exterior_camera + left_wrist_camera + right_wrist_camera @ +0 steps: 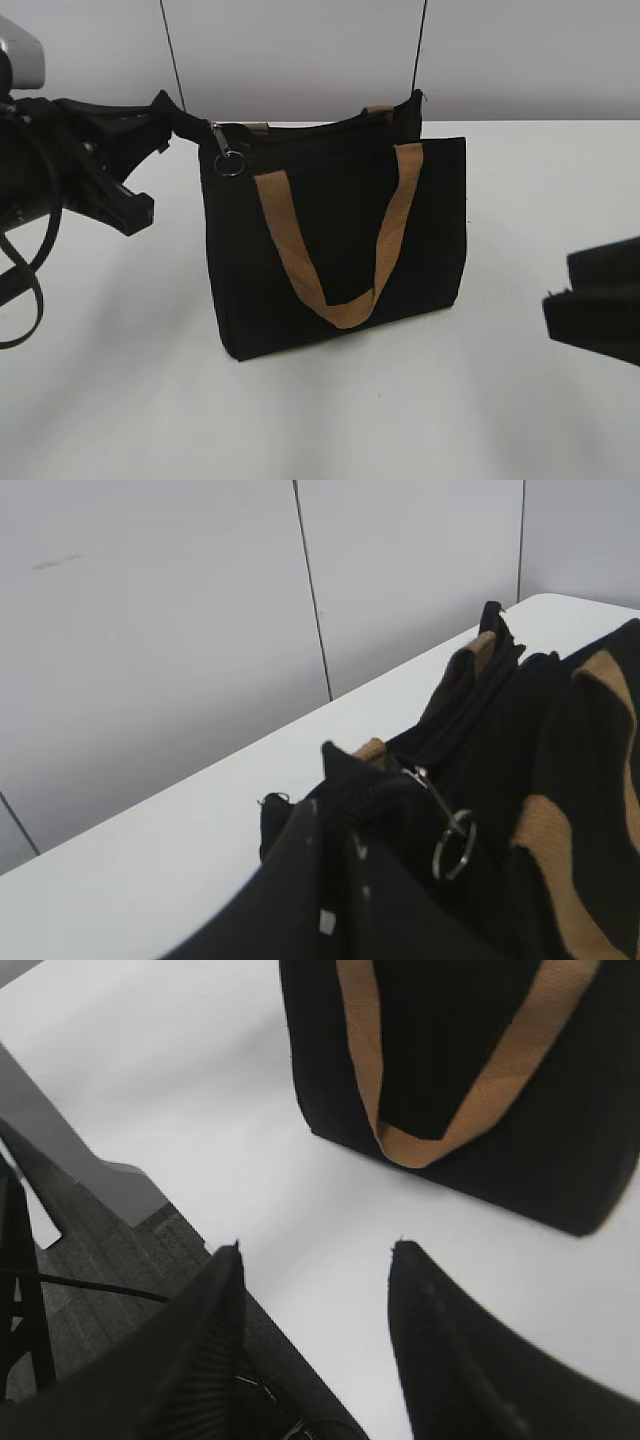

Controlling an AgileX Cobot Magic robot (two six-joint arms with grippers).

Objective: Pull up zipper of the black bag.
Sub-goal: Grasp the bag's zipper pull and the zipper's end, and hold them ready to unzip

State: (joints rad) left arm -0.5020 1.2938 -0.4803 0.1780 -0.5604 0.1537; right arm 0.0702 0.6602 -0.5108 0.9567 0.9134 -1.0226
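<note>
The robot's right gripper will close on the metal ring [231, 171] that hangs from the zipper's silver pull tab, next to the left gripper.
The black bag [335, 240] stands upright on the white table, its tan handle hanging down the front. The zipper [300, 127] runs along its top edge. Its silver pull tab with a metal ring [229, 160] hangs at the bag's left end. My left gripper [186, 122] is shut on the bag's top left corner, just beside the pull. In the left wrist view its jaws [345, 780] pinch black fabric, and the ring [452, 845] dangles to the right. My right gripper [315, 1250] is open and empty, apart from the bag [560, 1140], at the right [595, 300].
The white table [120, 380] runs under the bag up to a grey wall [300, 50]. In the right wrist view the table's edge [225, 1260] lies close under the right gripper, with dark floor and cables [90, 1290] beyond it.
</note>
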